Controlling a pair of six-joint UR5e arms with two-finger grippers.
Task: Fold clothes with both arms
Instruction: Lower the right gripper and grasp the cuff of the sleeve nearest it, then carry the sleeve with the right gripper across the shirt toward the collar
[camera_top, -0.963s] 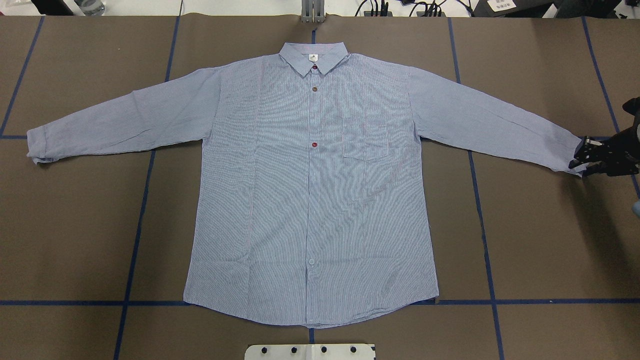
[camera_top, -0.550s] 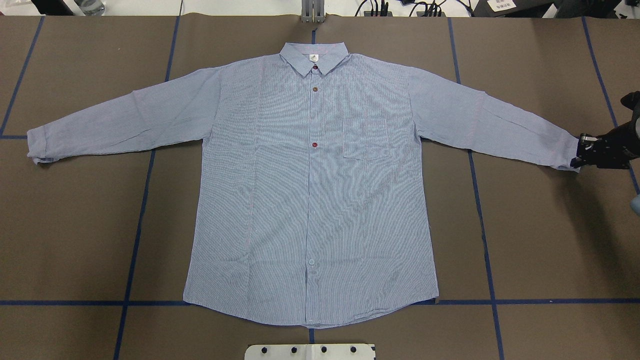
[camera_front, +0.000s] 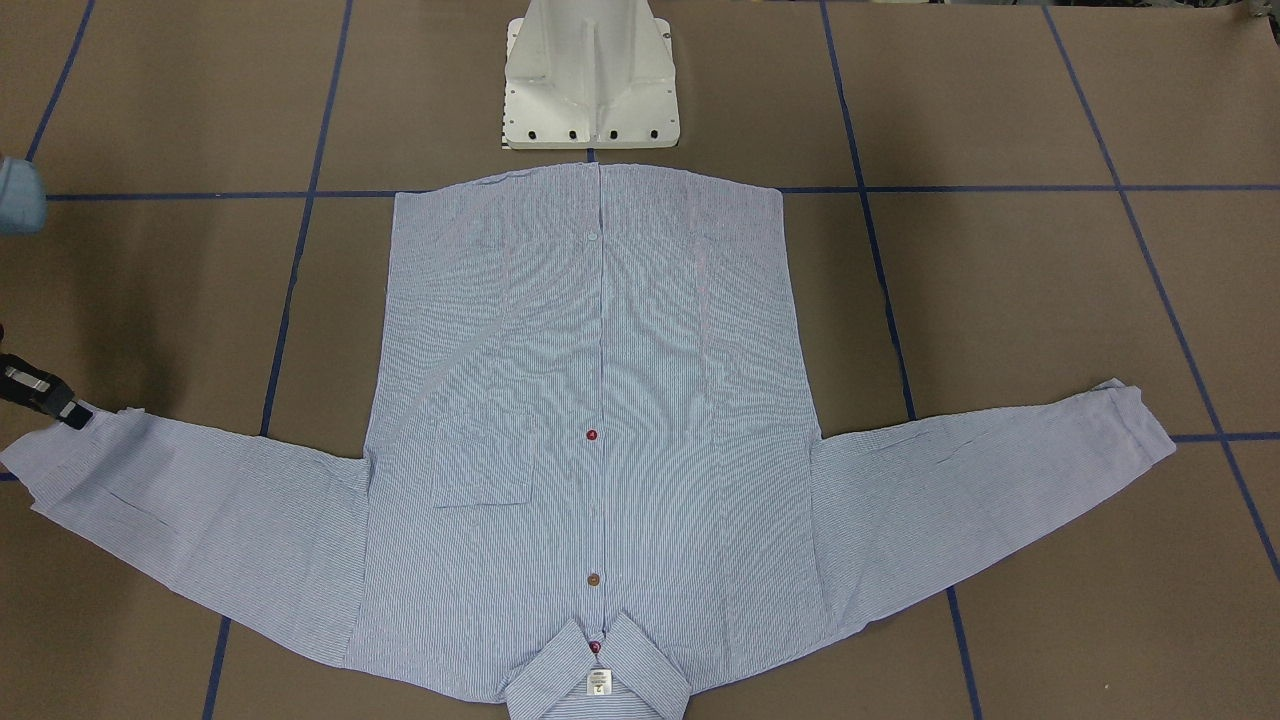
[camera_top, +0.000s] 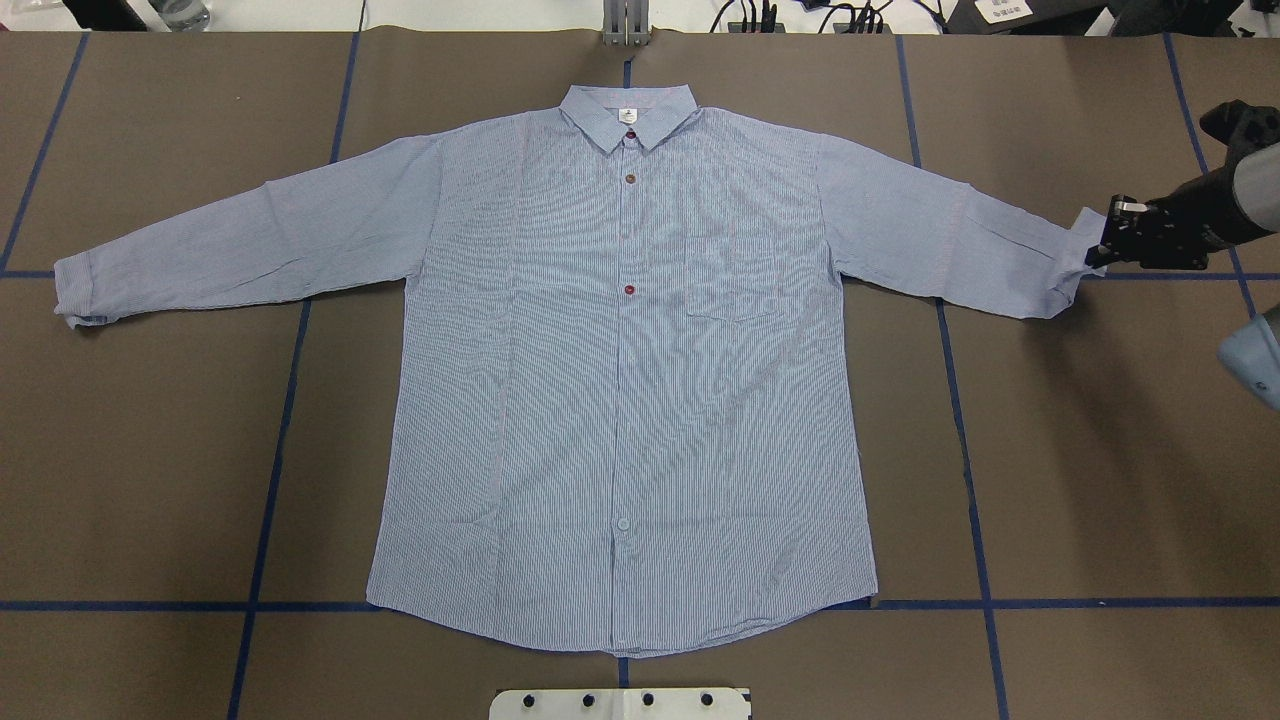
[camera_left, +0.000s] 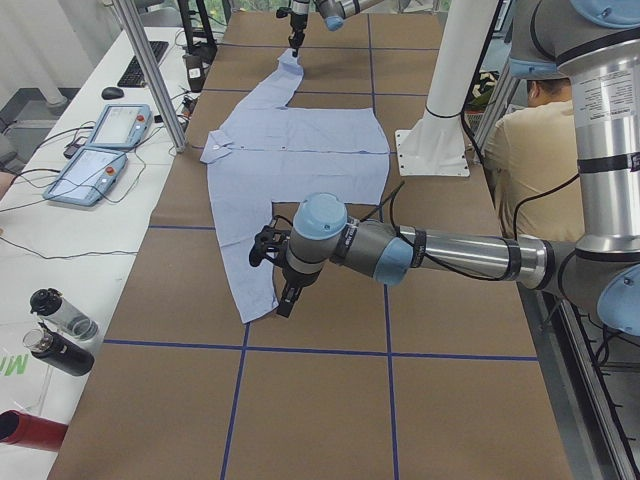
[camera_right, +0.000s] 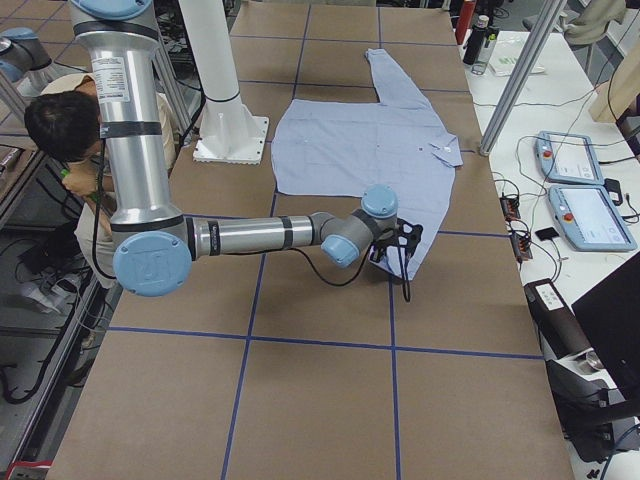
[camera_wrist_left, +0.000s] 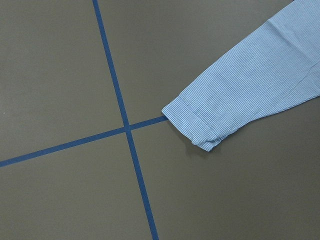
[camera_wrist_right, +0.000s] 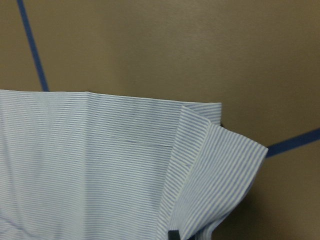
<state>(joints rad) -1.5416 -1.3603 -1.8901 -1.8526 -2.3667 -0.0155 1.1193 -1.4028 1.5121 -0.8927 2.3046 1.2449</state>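
Next, my right gripper releases the sleeve's cuff on the shirt's front, across the buttons from the chest pocket (camera_front: 667, 517).
The light blue striped shirt (camera_top: 620, 380) lies flat and face up on the brown table, collar at the far edge and both sleeves spread out. My right gripper (camera_top: 1100, 247) is shut on the right sleeve's cuff (camera_wrist_right: 215, 165), which is raised off the table and curled. In the front-facing view that gripper (camera_front: 75, 413) sits at the left edge. The left sleeve's cuff (camera_wrist_left: 192, 122) lies flat beside a blue tape cross. My left gripper (camera_left: 268, 246) hangs above that sleeve and shows only in the exterior left view, so I cannot tell its state.
The white pedestal base (camera_front: 590, 80) stands just behind the shirt's hem. Blue tape lines (camera_top: 270, 470) grid the table. A seated person (camera_left: 530, 140) is behind the robot. Two tablets (camera_left: 100, 150) and bottles (camera_left: 60, 330) sit on the side bench.
The right gripper has closed on the right cuff, lifted it, and carried it toward the far edge and inward. The sleeve end now bunches. The rest of the shirt is unmoved.
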